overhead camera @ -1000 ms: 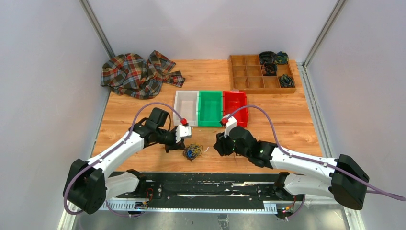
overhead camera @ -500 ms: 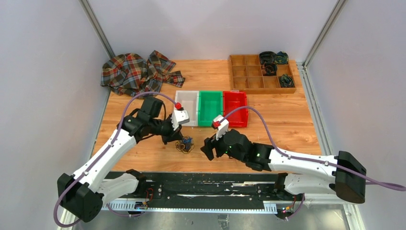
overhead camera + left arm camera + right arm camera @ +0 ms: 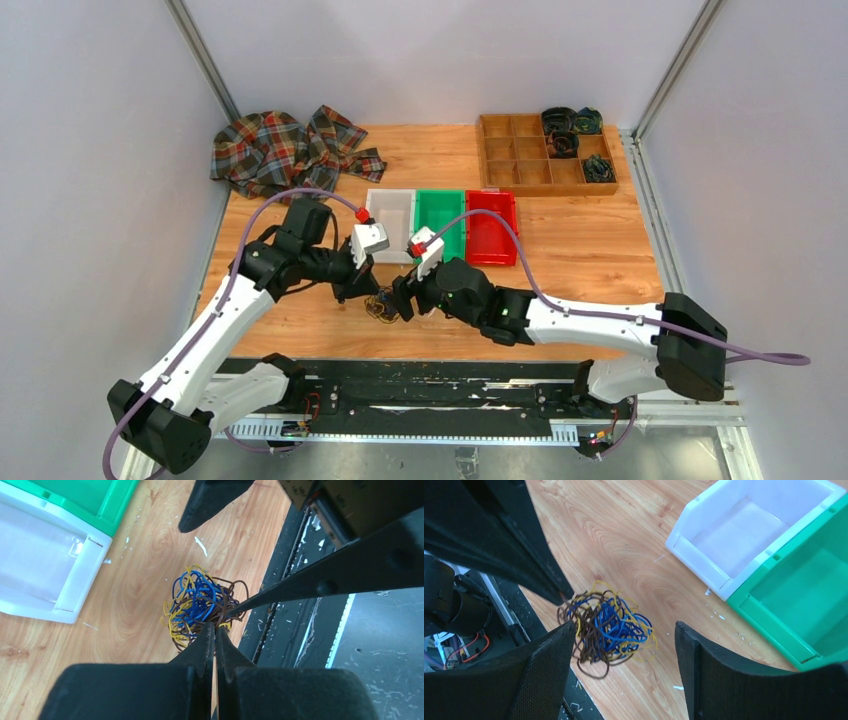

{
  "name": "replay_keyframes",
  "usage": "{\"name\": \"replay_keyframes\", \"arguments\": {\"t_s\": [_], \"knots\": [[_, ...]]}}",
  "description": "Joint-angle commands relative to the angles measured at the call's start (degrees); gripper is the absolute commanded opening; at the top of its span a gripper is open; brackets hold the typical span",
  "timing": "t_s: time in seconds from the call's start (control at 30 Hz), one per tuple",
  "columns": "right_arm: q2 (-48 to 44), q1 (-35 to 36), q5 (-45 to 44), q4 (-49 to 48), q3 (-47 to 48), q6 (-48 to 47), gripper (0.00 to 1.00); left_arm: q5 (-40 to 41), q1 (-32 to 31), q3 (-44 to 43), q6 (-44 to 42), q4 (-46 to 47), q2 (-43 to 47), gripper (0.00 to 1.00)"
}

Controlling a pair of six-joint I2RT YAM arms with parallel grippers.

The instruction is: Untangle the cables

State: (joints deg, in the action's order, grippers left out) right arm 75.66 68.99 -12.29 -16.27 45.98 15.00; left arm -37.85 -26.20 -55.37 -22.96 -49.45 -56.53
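I can see my left gripper pinching the brown wires of the balled-up cables, so I need to have it take the blue wires (image 3: 202,592) while my right gripper pulls the brown wires away.
The cables (image 3: 383,305) are a fist-sized tangle of blue, yellow and brown wires near the table's front edge. My left gripper (image 3: 368,297) is shut, its tips pinching the near edge of the cables (image 3: 199,605). In the left wrist view the left gripper (image 3: 215,626) shows no gap between its fingers. My right gripper (image 3: 403,300) hangs just right of the tangle, open wide. In the right wrist view the right gripper (image 3: 624,626) has the cables (image 3: 606,627) between its fingers, nearer the left one, and neither pad visibly presses them.
White bin (image 3: 395,215), green bin (image 3: 443,210) and red bin (image 3: 490,232) stand in a row just behind the grippers. A plaid cloth (image 3: 285,155) lies at the back left, a wooden compartment tray (image 3: 520,160) at the back right. The black rail (image 3: 400,385) runs along the near edge.
The left gripper has lifted the tangle straight up. The right gripper has opened wide and moved left up to the tangle.
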Motion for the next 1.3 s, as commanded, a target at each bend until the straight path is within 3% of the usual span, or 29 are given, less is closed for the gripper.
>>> {"name": "replay_keyframes", "arguments": {"t_s": [0.0, 0.37, 0.6, 0.87, 1.27], "knots": [[2.07, 0.79, -3.00, -3.84, 2.60, -1.50, 0.72, -3.84, -0.49, -2.72, 2.76, -1.36, 1.40, 0.01], [5.16, 0.73, -6.16, -18.88, -1.76, -1.84, 0.70, -12.36, -0.48, -7.10, 5.94, -3.38, 1.80, 0.01], [6.31, 0.77, -6.65, -20.54, -4.64, 1.19, 0.68, -14.58, -0.58, -10.58, 7.48, -3.42, 1.22, 0.01], [4.45, 0.73, -11.85, -21.98, -14.28, 4.05, 0.66, -15.53, -0.48, -15.23, 7.99, -3.37, 0.49, 0.01], [3.80, 0.71, -16.86, -24.63, -25.57, 9.64, 0.66, -6.85, -0.45, -24.75, 4.16, -4.14, -0.54, 0.01]]}}
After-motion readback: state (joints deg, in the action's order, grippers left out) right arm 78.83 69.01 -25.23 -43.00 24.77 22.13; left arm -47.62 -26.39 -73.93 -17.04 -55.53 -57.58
